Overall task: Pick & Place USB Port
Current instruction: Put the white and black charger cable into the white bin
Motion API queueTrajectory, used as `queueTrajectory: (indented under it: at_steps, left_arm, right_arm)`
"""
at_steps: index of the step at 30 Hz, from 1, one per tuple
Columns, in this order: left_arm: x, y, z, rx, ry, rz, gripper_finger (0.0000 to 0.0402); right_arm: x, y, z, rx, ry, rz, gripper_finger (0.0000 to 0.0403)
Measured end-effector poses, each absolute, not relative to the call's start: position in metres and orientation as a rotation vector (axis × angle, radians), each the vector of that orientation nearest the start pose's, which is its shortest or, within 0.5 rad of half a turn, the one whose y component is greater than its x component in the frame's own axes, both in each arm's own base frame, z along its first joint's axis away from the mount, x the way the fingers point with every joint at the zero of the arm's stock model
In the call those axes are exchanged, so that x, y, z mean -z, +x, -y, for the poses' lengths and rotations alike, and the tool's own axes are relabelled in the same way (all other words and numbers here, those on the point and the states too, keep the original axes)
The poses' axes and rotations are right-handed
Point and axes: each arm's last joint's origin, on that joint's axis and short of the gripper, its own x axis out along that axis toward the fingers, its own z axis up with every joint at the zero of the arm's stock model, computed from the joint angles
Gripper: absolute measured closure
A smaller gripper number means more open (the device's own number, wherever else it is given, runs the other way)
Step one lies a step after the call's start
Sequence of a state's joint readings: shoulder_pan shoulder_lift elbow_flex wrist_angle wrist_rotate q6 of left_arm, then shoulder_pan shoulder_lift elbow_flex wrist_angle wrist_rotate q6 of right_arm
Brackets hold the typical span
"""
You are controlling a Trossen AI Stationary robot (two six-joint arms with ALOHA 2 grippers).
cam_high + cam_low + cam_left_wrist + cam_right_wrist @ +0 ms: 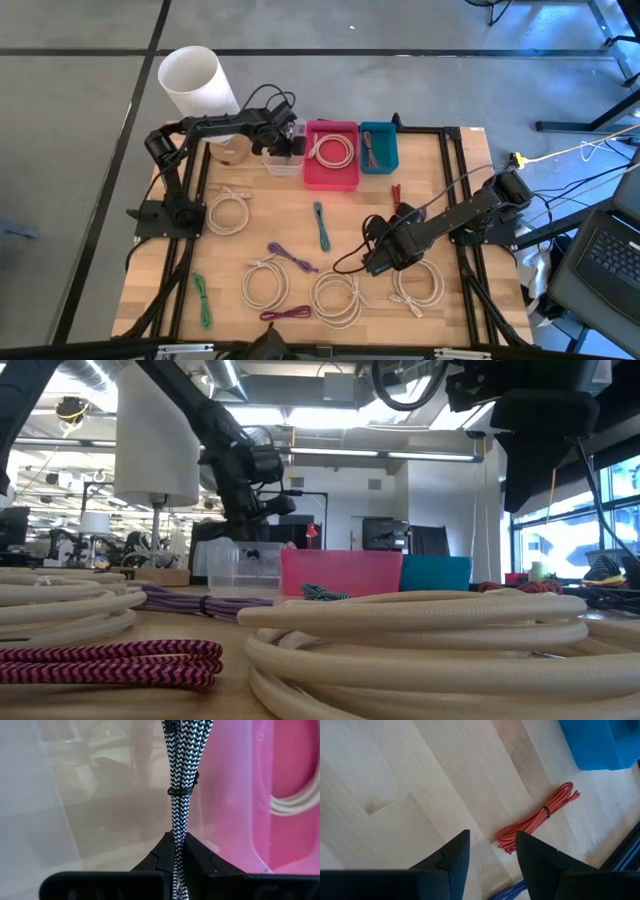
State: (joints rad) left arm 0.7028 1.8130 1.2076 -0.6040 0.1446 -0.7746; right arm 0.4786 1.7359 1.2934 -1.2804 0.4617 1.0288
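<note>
Next, I let go of the braided cable bundle with my left gripper on the clear bin's bottom, toward the pink bin [288,154] [155,800].
My left gripper [284,140] is at the table's far side, over a clear bin [283,162] that stands left of a pink bin [331,155] and a blue bin [378,147]. It is shut on a black-and-white braided cable bundle [180,770] that reaches down into the clear bin [100,810]. In the low view the gripper [250,490] hangs just above that bin [240,565]. My right gripper [492,852] is open above bare wood right of the table's middle [378,258]. A red cable bundle [537,817] lies on the table beyond it. My left gripper pinches the braided cable bundle between its two fingers, at one end of the bundle [176,845]. The fingers point steeply down from above. The bundle hangs on past them along their line, bound by a tie [181,791]. Whether its lower end touches the bin floor cannot be told.
The pink bin holds a cream cable coil [331,150]. Several cream coils [335,297], purple [290,258], teal [321,225], green [203,298] and magenta [285,314] cables lie on the near half. A white cylinder [197,82] stands at the far left.
</note>
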Motion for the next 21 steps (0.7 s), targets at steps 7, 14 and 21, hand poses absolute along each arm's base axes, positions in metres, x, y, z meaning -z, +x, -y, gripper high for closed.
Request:
queueTrajectory:
  at_steps: [7, 14, 21]
  left_arm:
    - [-0.178, 0.272, -0.227, -0.973, -1.140, -0.893, 0.0390]
    - [-0.156, 0.275, -0.229, -0.991, -1.143, -0.965, 0.0390]
    - [-0.153, 0.275, -0.230, -0.990, -1.128, -0.980, 0.0389]
  right_arm:
    - [-0.221, 0.269, -0.125, 0.721, 0.041, -1.292, 0.0242]
    - [-0.221, 0.269, -0.125, 0.720, 0.029, -1.288, 0.0242]
    - [-0.221, 0.269, -0.125, 0.717, 0.029, -1.287, 0.0242]
